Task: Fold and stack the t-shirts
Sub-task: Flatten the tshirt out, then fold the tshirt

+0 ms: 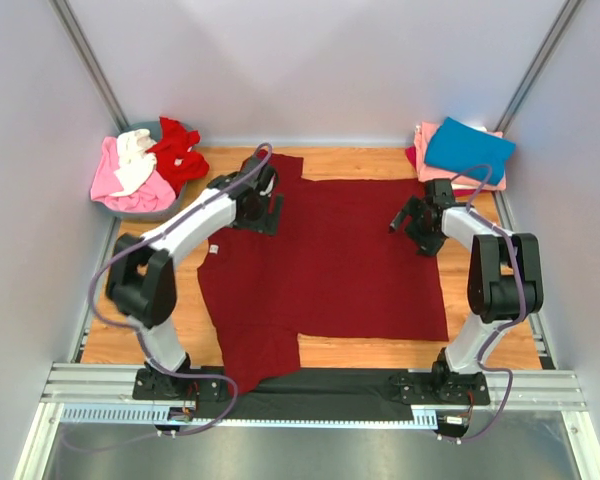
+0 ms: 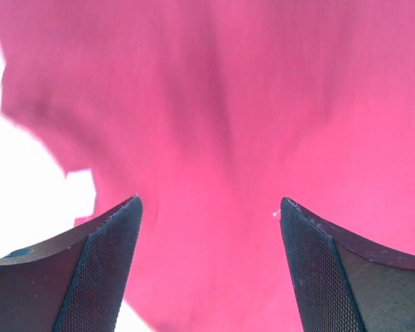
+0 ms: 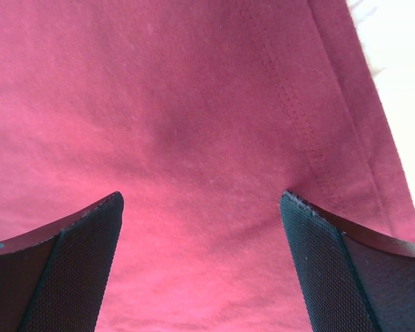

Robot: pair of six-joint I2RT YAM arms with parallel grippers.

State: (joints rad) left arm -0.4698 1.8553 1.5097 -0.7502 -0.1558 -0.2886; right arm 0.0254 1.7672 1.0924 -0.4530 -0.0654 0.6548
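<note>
The maroon t-shirt's near hem corner (image 1: 442, 334), the one nearest the metal rail, is next for my right gripper to go to and close on.
A large dark maroon t-shirt (image 1: 330, 260) lies spread flat over the wooden table. My left gripper (image 1: 263, 210) hovers low over its upper left part near a sleeve, and the left wrist view shows the gripper (image 2: 207, 200) open with maroon cloth (image 2: 221, 104) beneath and the shirt's edge at the left. My right gripper (image 1: 408, 222) sits over the shirt's upper right part. It is also open (image 3: 200, 196), its fingertips touching or just above the cloth, with a stitched hem (image 3: 297, 104) to the right. Pink (image 1: 108, 172), white (image 1: 135, 165) and bright red (image 1: 177, 152) t-shirts lie crumpled at the back left.
The crumpled shirts sit in a grey basin (image 1: 130, 210). A folded teal-blue shirt (image 1: 468, 148) rests on a folded pink one (image 1: 432, 160) at the back right corner. Grey walls enclose the table, and a metal rail (image 1: 310, 385) runs along its front edge.
</note>
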